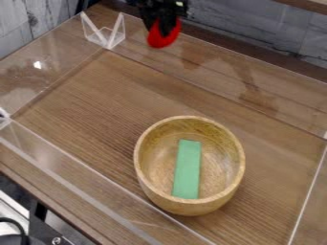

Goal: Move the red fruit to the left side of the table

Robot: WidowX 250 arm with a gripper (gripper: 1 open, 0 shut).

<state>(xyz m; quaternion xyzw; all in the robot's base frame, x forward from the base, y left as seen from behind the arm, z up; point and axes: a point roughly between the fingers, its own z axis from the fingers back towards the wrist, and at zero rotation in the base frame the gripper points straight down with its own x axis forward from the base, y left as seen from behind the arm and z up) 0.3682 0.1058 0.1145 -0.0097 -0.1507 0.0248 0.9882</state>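
Observation:
Next, I release the red fruit on the wood (117, 58) just before the clear acrylic bracket.
The red fruit (160, 37) hangs in the air near the back of the table (90, 105), small, glossy and bright red. My black gripper (161, 31) is shut on it from above, and only the fruit's lower part shows below the fingers. The arm runs out of the top edge of the view. The fruit is well above the wood surface, to the right of the clear corner piece at the back left.
A round wooden bowl (148, 144) sits at the front centre with a flat green stick (189, 168) lying inside it. Low clear acrylic walls (57, 182) edge the tabletop. A clear acrylic bracket (102, 32) stands at the back left.

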